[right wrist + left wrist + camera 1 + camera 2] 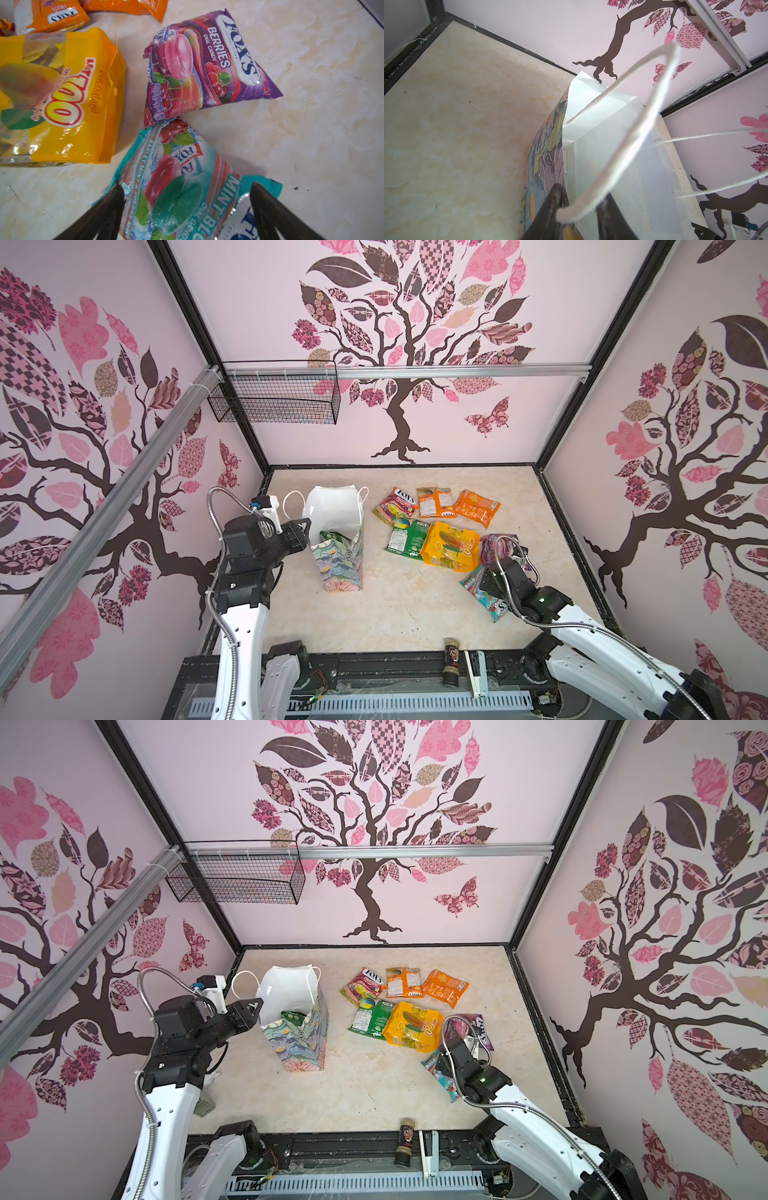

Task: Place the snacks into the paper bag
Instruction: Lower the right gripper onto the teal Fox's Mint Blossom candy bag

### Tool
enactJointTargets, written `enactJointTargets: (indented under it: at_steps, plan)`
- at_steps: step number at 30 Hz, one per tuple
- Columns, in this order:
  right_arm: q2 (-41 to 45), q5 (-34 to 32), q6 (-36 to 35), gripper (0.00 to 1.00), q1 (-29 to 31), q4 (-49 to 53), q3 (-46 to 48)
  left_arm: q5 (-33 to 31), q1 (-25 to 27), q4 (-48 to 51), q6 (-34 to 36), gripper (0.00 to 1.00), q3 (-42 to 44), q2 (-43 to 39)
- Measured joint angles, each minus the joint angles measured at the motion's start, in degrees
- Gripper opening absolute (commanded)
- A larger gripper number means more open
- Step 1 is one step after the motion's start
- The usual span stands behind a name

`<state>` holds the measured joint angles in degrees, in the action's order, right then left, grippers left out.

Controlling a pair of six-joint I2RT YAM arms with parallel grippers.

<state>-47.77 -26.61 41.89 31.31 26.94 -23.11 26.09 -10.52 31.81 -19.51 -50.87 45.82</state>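
Observation:
Next, I close my right gripper on the side edge (247, 176) of the teal mint packet, next to its white FOX'S label.
The paper bag (338, 562) (297, 1046) stands open at the left in both top views, with a green packet (332, 537) inside. My left gripper (581, 194) holds the bag's near-left wall (602, 135): one finger is on the printed outside, the other on the white inside, and a cord handle (623, 149) crosses in front. Several snacks lie to the right: a yellow packet (449, 545) (62, 99), a purple berries packet (203, 62) and a teal mint packet (178, 187) (482, 599). My right gripper (188, 193) (482, 574) is open wide over the teal packet, one finger at each edge.
More packets lie further back: a red one (397, 504), two orange ones (434, 502) and a green one (407, 537). A dark jar (451, 659) and a white stapler-like object (476, 672) sit at the front edge. A wire basket (274, 400) hangs on the back wall.

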Motion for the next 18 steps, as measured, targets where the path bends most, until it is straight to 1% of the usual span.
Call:
enactJointTargets:
  at_steps: [4, 9, 13, 18]
  plan:
    - [-3.08, 0.98, 0.42, 0.97, -0.28, -2.19, 0.57, 0.00, 0.00, 0.00, 0.00, 0.34, 0.00, 0.02]
    - [-5.79, 3.63, 1.18, 0.96, -0.26, -7.13, 4.07, 0.02, 0.00, 0.00, 0.00, 0.34, 0.00, 0.02]
    - [-6.34, 5.70, 1.11, 0.91, -0.39, -9.40, 4.11, 0.07, 0.00, 0.00, 0.00, 0.34, 0.00, 0.02]
    - [-8.02, 11.72, 0.22, 0.85, -0.57, -13.66, 3.85, 0.07, 0.00, 0.00, 0.00, 0.34, 0.00, 0.02]
